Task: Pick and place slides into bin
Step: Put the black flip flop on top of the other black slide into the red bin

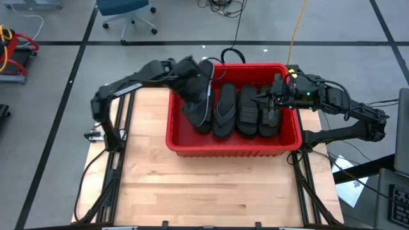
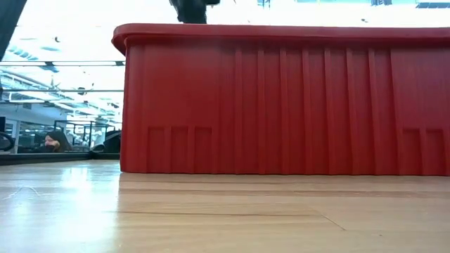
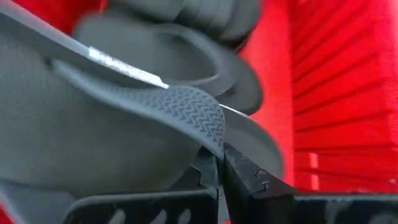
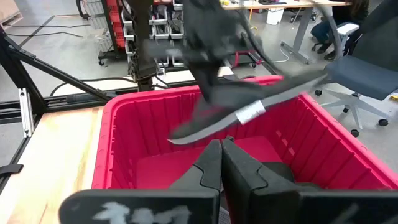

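Next, my left gripper lets go of the black flip flop, flat between the other thong sandal and the red bin's side [image 1: 203, 114].
The red bin [image 1: 230, 148] stands mid-table and fills the low view [image 2: 281, 105]. Inside it lie a thong sandal [image 1: 223, 112] and ribbed-strap slides [image 1: 248, 112] side by side, soles on the bin floor. My left gripper [image 1: 192, 80] is over the bin's left part, shut on a black flip flop that carries a white label [image 4: 249, 113]. My right gripper [image 1: 268, 101] is shut over the slides at the bin's right part; it also shows in its wrist view [image 4: 221, 149]. It does not touch them. My left gripper pinches the flip flop by its zigzag strap, between its two fingers [image 3: 249, 180]. The fingers slant down from the table's far left. The flip flop sits tilted above the bin floor, one end lower; the other thong sandal lies close to its right.
The bin's tall walls [image 4: 124, 137] stand below both grippers. Bare wooden table [image 1: 211, 191] lies between the bin and the near edge. Cables and an office chair [image 1: 128, 13] are on the floor beyond the table.
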`<state>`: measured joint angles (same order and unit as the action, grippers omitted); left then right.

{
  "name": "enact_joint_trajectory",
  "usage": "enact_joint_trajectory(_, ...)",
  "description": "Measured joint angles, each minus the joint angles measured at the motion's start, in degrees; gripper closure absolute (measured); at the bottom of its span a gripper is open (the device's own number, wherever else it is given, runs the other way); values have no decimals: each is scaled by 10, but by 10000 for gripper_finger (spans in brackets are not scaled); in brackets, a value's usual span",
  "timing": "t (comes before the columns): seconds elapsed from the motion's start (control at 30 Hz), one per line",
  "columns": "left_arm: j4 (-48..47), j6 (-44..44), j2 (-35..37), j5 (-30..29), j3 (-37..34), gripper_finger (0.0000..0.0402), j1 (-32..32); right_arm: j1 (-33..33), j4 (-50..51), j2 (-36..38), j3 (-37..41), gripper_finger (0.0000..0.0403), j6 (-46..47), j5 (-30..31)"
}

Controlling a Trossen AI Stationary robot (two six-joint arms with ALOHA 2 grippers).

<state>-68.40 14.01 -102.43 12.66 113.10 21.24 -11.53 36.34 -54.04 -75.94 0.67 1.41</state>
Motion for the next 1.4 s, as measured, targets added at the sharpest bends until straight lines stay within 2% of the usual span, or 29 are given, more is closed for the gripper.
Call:
enact_joint_trajectory(0.17, -4, -17, -77, 20, 0, 402, 18, 0, 5, 0, 0, 403, -1, 0)
enact_joint_trajectory(0.3, -2, -51, -114, 45, 0, 401, 15, 0, 13, 0, 0, 403, -8, 0)
enact_joint_trajectory(0.57, 30, -116, -169, 45, 0, 401, 19, 0, 26, 0, 0, 403, -14, 0)
enact_joint_trajectory(0.8, 15, -90, -184, 46, 0, 401, 23, 0, 25, 0, 0, 403, -14, 0)
enact_joint_trajectory(1.0, 40, -112, -185, 42, 0, 401, 27, 0, 12, 0, 0, 403, -10, 0)
enact_joint_trajectory(1.33, 17, -11, -212, 21, -1, 401, 7, 0, 12, 0, 0, 403, -9, 0)
enact_joint_trajectory(1.4, 10, -15, -223, 16, -1, 401, 0, 0, 12, 0, 0, 403, -9, 0)
